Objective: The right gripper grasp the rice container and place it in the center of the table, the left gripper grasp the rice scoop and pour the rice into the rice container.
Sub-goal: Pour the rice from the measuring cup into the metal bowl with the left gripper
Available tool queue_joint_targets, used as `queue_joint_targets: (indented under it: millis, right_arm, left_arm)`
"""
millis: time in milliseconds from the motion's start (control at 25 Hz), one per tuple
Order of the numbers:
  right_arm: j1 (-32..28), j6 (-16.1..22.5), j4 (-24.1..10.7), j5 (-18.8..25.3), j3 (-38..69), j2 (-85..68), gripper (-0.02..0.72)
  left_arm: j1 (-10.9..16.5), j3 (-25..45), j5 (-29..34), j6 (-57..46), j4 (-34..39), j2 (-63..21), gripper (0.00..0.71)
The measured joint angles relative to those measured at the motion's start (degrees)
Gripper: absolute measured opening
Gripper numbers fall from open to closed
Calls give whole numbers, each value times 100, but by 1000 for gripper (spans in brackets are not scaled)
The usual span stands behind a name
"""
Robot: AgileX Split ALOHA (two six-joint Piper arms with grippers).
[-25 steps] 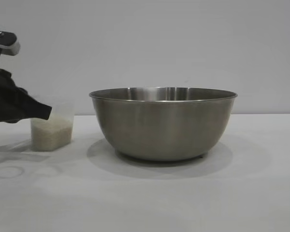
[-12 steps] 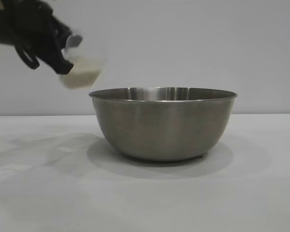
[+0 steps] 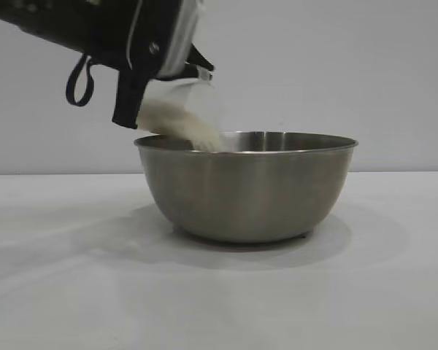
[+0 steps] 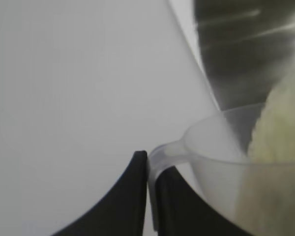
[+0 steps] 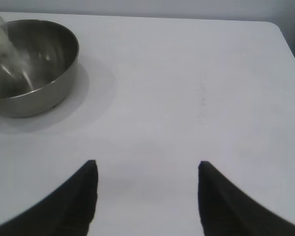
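Observation:
Next, I let go of the rice scoop, now tilted over the bowl's rim, with my left gripper on the white table (image 3: 53, 222) beside the rice container, on the left arm's side.
The rice container (image 3: 247, 186), a large steel bowl, stands on the white table (image 3: 219, 292). My left gripper (image 3: 142, 109) is shut on the rim tab of the rice scoop (image 3: 182, 109) and holds it tilted over the bowl's left rim. The rice (image 3: 186, 127) slides toward the scoop's mouth and spills over the rim into the bowl. In the left wrist view my left gripper (image 4: 148, 162) pinches the scoop's tab (image 4: 162, 153), with rice (image 4: 280, 123) at the scoop's lip above the bowl (image 4: 246, 49). My right gripper (image 5: 146, 169) is open and empty above the table, away from the bowl (image 5: 29, 64).
The table's edge and rounded corner (image 5: 280, 29) show in the right wrist view. A plain grey wall (image 3: 336, 65) stands behind the table.
My left gripper lifted the scoop from the table at the left, carried it up and right to the bowl's rim, and tilted it; rice now pours out.

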Motion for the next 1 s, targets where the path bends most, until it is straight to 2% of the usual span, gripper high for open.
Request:
queue_joint_targets:
  millis: [280, 440, 720, 800, 920, 960, 1000]
  right_arm:
    - [-8, 0, 0, 0, 0, 0, 426]
    - [-8, 0, 0, 0, 0, 0, 426]
    - [-8, 0, 0, 0, 0, 0, 426]
    - [-8, 0, 0, 0, 0, 0, 426]
    - [-8, 0, 0, 0, 0, 0, 426]
    - [-8, 0, 0, 0, 0, 0, 377]
    - [-8, 0, 0, 0, 0, 0, 364]
  left_arm:
    - [-231, -41, -13, 1546, 220, 52, 0]
    - [-320, -53, -48, 1710, 257, 52, 0]
    - [-322, -53, -95, 1906, 304, 52, 0]
    - [-322, -53, -196, 1343, 136, 52, 0]
    - [-322, -53, -485, -540, -566, 52, 0]
    - [-322, -53, -524, -1210, -926, 52, 0]
    - [-322, -53, -547, -1762, -1258, 52, 0]
